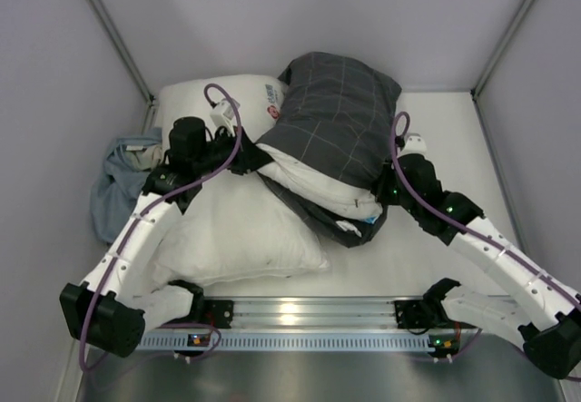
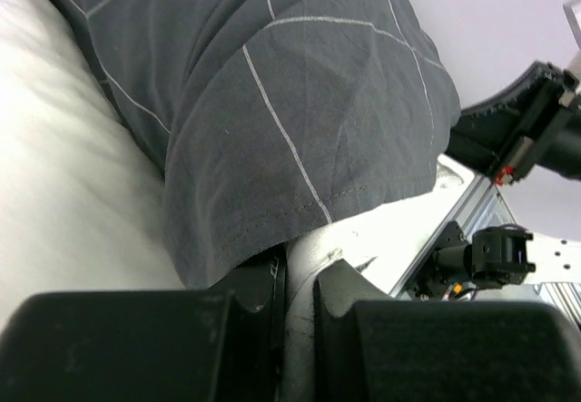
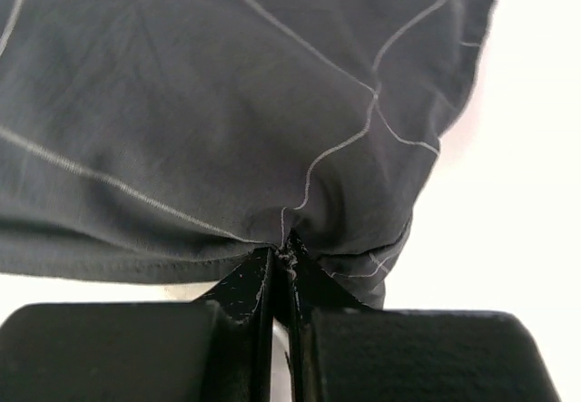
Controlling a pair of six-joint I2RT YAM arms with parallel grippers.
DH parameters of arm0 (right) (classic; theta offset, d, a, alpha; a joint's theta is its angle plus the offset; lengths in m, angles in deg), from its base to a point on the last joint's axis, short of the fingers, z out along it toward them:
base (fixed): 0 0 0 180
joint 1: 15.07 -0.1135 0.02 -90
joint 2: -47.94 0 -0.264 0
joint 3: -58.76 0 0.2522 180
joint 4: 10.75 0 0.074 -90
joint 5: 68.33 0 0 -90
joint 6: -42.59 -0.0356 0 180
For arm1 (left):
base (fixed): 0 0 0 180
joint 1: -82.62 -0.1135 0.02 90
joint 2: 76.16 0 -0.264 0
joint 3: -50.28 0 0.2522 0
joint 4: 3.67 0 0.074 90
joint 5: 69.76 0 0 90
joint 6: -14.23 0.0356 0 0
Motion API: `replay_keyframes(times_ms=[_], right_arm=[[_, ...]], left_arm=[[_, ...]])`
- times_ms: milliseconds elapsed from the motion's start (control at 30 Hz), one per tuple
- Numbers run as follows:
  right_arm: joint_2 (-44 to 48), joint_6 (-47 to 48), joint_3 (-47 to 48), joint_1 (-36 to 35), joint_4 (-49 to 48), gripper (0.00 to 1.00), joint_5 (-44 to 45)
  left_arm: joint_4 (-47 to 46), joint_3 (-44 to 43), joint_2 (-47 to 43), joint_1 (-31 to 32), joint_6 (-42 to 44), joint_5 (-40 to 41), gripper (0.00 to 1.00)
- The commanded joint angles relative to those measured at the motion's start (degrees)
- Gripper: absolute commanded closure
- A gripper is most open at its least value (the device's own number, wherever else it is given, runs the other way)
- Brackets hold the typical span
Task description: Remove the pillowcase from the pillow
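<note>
The pillow's corner is still inside and I have only a small pinch of the pillowcase's side, so when I pull outward with my right gripper next, the cloth will slip out of its fingers.
The dark grey-blue checked pillowcase [image 1: 338,116] lies bunched at the back centre. The white pillow [image 1: 318,182] sticks out of its lower, open side. My left gripper [image 1: 250,159] is at the pillow's left end. In the left wrist view it [image 2: 304,266] is shut on a fold of pale fabric, apparently the pillow's, under the pillowcase hem [image 2: 300,139]. My right gripper [image 1: 386,189] is at the right edge. In the right wrist view it [image 3: 283,252] is shut on a pinch of the pillowcase [image 3: 227,102].
A second plain white pillow [image 1: 241,234] lies front left under my left arm. A white pillow with a red logo [image 1: 250,98] is at the back left. A blue-grey cloth [image 1: 113,184] is heaped at the far left. An aluminium rail [image 1: 300,313] runs along the near edge.
</note>
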Motion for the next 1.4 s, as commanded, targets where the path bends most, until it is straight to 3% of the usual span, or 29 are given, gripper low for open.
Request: replay_keyframes(times_ms=[0,167,333,400,433,467,600,700,733,800,1200,1367], right_arm=[[-1.66,-1.59,1.62,0.64,-0.06,1.00,16.76],[-1.40,1.12,4.86,0.73,-3.23,1.00,12.21],[1.06,4.20,3.92,0.64,-6.30,1.00,2.28],[2.64,5.70,2.51,0.64,-8.58,0.92,-0.98],[2.38,6.14,2.33,0.73,-8.51,0.76,-1.42],[2.12,6.66,2.33,0.64,-8.42,0.71,-2.12],[0.89,6.14,2.24,0.64,-7.27,0.66,-2.65],[1.50,5.00,1.36,0.64,-7.27,0.78,-2.04],[1.59,5.00,1.10,0.64,-7.27,0.91,-1.69],[1.59,4.82,1.09,0.64,-6.93,1.00,0.50],[-4.38,4.55,6.36,1.69,-6.57,1.00,20.97],[-9.13,7.10,10.93,5.64,-8.50,1.00,21.61]], left_arm=[[-2.52,-0.67,-5.60,-1.06,0.27,-0.27,1.00],[-0.58,0.82,-6.83,-1.06,1.67,-0.45,1.00],[0.30,1.70,-7.18,-1.06,2.47,-0.10,1.00],[0.38,1.70,-7.01,-1.06,2.38,-0.27,1.00],[0.38,1.70,-6.92,-1.06,2.29,-0.45,1.00],[0.38,1.70,-6.83,-1.06,2.29,-0.62,1.00],[0.47,1.70,-6.92,-0.97,2.38,-0.71,1.00],[0.38,1.70,-7.27,-0.97,2.64,-0.80,1.00],[0.38,1.62,-7.27,-1.06,2.64,-0.89,1.00],[0.38,1.62,-7.36,-0.97,2.56,-1.06,1.00],[1.70,4.77,-12.53,-0.97,2.20,-3.08,1.00],[4.95,6.10,-15.44,-1.06,3.08,-3.96,1.00]])
